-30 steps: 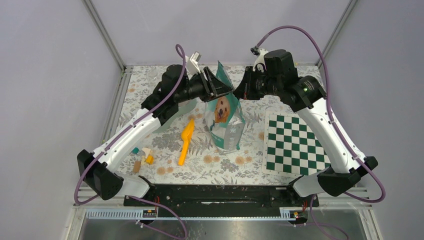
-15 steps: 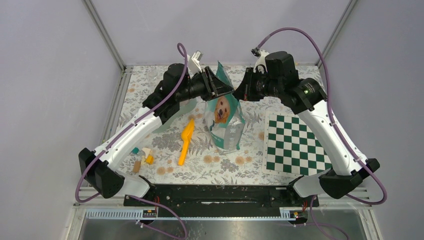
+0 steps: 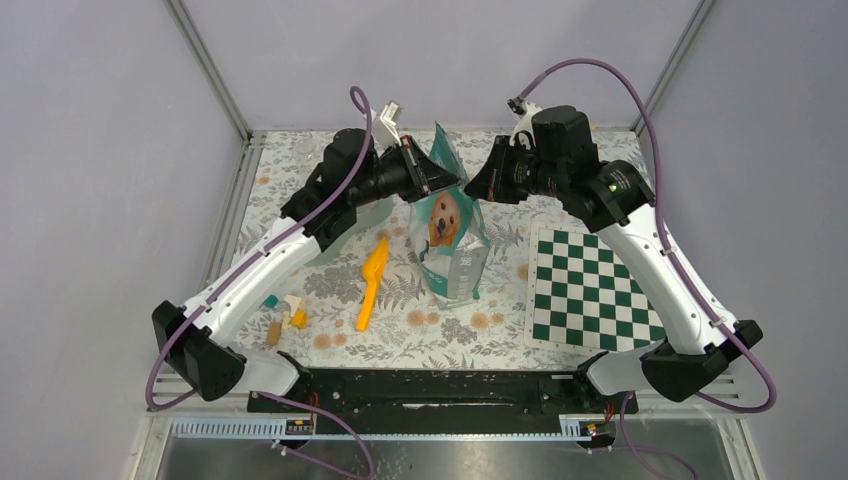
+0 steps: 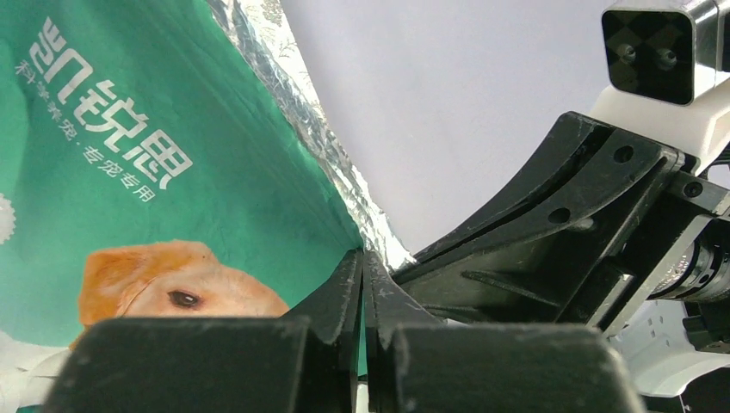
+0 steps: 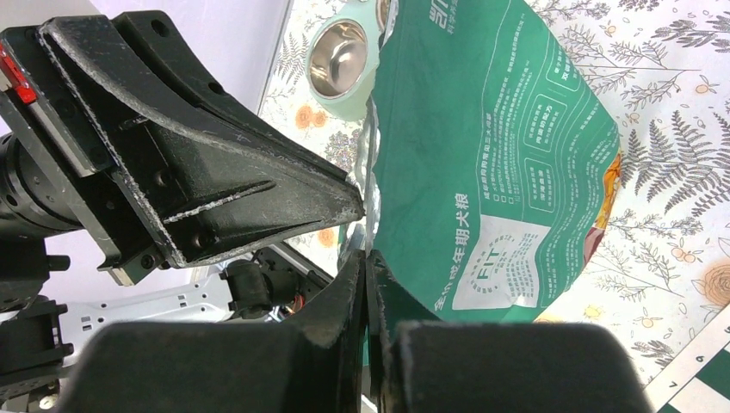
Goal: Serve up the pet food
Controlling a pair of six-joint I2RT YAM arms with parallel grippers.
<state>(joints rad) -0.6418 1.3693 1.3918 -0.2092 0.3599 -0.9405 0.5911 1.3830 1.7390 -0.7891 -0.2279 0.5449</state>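
Observation:
The bag's foil-lined top edge lies shut where both grippers meet, so the robot's left gripper will take just the green film [image 4: 334, 231] and pull the bag's opening open.
A green pet food bag [image 3: 450, 235] with a dog's face printed on it stands upright mid-table. The pet food itself is hidden inside. My left gripper [image 3: 452, 180] comes in from the left and is shut on the bag's foil-lined top edge [image 4: 344, 185]; in the left wrist view its tips [image 4: 362, 258] are pressed together on the film. From the right, my right gripper [image 3: 472, 187] is shut on the same top edge of the bag [image 5: 491, 155], its tips [image 5: 365, 258] clamping the film. The two grippers face each other, tips nearly touching.
A mint double bowl stand with steel bowls [image 5: 337, 56] sits behind-left of the bag, partly under the left arm. An orange scoop [image 3: 372, 282] lies left of the bag. Small wooden blocks [image 3: 285, 315] sit front left. A green chessboard [image 3: 590, 290] lies on the right.
My left gripper's jaws have closed onto the bag's top edge. The right gripper has kept its grip and shifted only slightly. The bag stays upright.

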